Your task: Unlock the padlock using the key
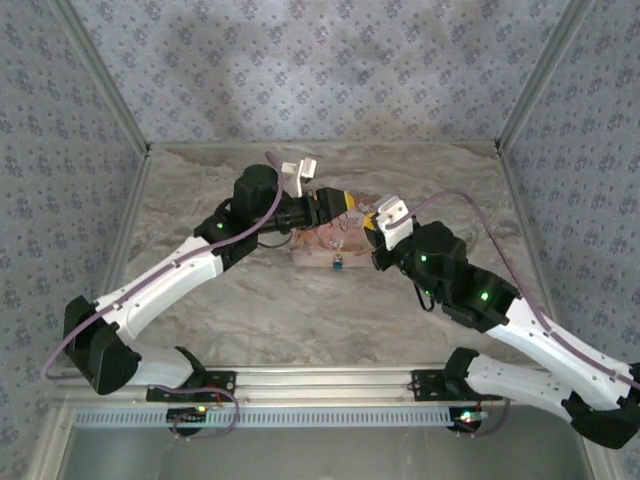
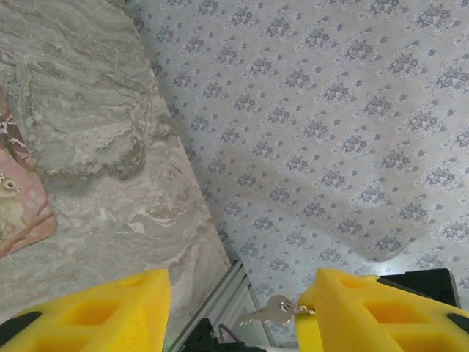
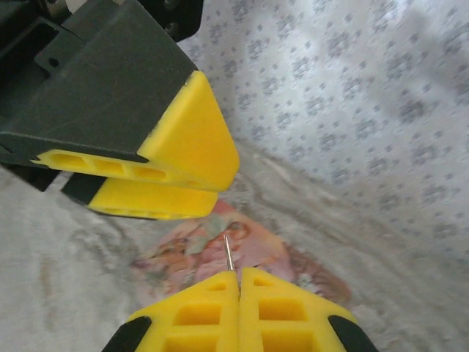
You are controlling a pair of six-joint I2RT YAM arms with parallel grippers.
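Observation:
The robot's right gripper holds the key by its ring, so the left gripper should take the key (image 2: 272, 312) while the right gripper backs off, turns and regrips it.
The tiny blue padlock (image 1: 338, 263) lies at the near edge of the pink illustrated box (image 1: 318, 243). Above the box, my right gripper (image 3: 239, 276) is shut on the key (image 3: 229, 253), seen edge-on as a thin metal sliver jutting from its tips. In the top view, that gripper (image 1: 371, 222) hovers over the box's right end. My left gripper (image 2: 238, 287) stands open just to its left, also over the box (image 2: 16, 213). A small silvery key on a ring (image 2: 272, 312) juts out from behind one left finger in the left wrist view; it is the same key.
The left gripper's fingers (image 3: 187, 139) hang close above and left of the right gripper's tips. The marble table (image 1: 330, 310) is bounded by patterned walls with an aluminium rail (image 2: 216, 304) at its foot. Both arms slant inward from the near edge.

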